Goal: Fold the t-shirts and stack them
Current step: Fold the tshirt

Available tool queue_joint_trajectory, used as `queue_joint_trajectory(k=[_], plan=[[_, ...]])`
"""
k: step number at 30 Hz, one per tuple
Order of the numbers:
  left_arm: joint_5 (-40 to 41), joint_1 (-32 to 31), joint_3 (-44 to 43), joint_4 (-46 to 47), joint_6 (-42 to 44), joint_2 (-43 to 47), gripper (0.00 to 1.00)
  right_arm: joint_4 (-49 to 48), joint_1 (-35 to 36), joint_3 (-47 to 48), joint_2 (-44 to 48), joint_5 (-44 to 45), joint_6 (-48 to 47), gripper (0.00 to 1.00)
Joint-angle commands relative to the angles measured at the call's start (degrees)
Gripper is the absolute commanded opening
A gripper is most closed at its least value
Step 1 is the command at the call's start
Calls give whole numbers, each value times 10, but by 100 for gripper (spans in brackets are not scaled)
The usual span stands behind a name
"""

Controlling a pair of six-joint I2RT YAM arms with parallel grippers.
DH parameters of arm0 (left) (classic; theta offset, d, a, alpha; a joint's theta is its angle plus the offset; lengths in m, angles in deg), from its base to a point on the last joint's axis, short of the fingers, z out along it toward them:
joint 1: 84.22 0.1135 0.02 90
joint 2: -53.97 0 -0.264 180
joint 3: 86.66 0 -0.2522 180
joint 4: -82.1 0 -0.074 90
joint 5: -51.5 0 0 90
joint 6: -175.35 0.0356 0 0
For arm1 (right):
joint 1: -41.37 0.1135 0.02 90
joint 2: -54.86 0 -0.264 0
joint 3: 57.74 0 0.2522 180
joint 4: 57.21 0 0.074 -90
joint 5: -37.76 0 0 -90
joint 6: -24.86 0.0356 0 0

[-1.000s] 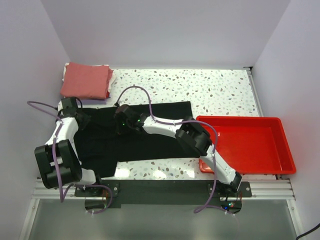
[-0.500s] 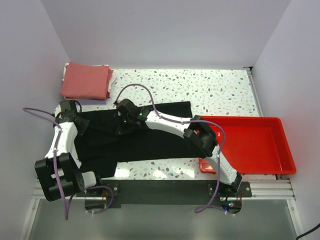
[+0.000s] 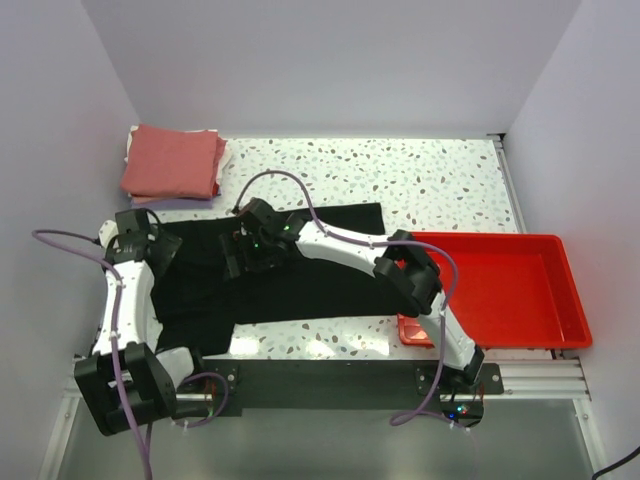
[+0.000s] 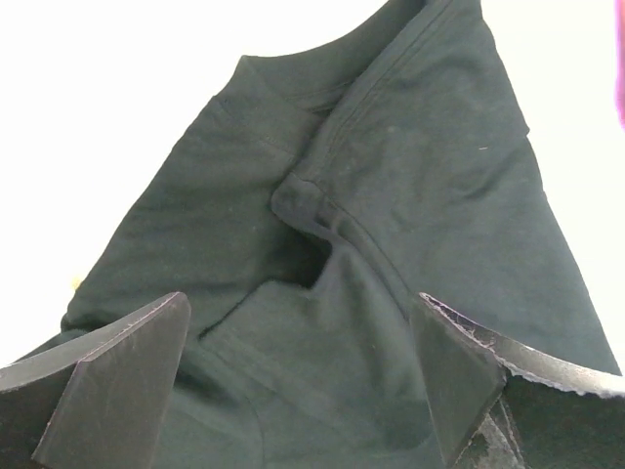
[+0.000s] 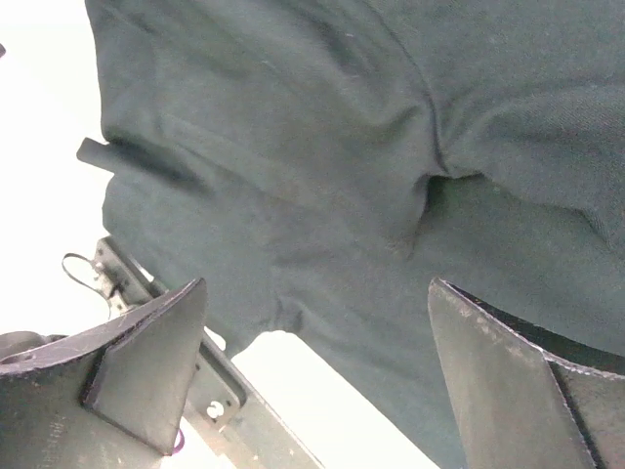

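Observation:
The middle of the black t-shirt is bunched up in a raised fold, so next I pinch the fold's corner (image 5: 404, 242) with my right gripper and work it flatter before folding the t-shirt.
A large black t-shirt (image 3: 320, 285) lies spread and partly folded across the near left of the speckled table. My left gripper (image 3: 148, 243) hovers open over its left edge. In the left wrist view the collar and a folded sleeve of the black t-shirt (image 4: 439, 176) lie below the open left gripper (image 4: 301, 303), with nothing pinched. My right gripper (image 3: 246, 256) stands open above the shirt's middle. The right wrist view has black cloth (image 5: 293, 117) under the right gripper (image 5: 317, 285). A folded salmon-red t-shirt (image 3: 172, 160) tops a stack at the back left, with white cloth (image 3: 223, 158) under it.
A red plastic tray (image 3: 480, 240) sits at the right, its left end close to the right arm's elbow. Walls close the table in at the left, back and right. A metal rail (image 3: 330, 370) runs along the near edge.
Both grippers have opened and let go of the black t-shirt. The left gripper has drifted slightly toward the near edge; the right one has stayed above the shirt's middle.

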Motion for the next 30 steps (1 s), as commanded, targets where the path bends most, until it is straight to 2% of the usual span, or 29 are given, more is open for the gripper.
queue_joint_trajectory(k=[1,6,11,16,19,22,27,30], plan=[[7,4,-27,-12,4,31,100,8,0,1,61,-2,-22,99],[-27,4,-29,-5,33,43,100,-5,1,-15,78,-21,-50,99],[-102,4,73,55,41,100,100,-49,10,-55,78,-16,-109,99],[-47,3,125,48,6,150,98,-71,10,-50,43,5,-123,99],[-46,3,156,71,-5,146,93,-86,10,-50,27,10,-118,98],[-57,3,168,88,-7,113,91,-142,10,-63,17,16,-110,95],[-47,3,169,86,-12,89,89,-152,10,-57,-4,42,-118,91],[-51,3,190,105,-14,106,83,-145,11,-41,-17,48,-126,86]])
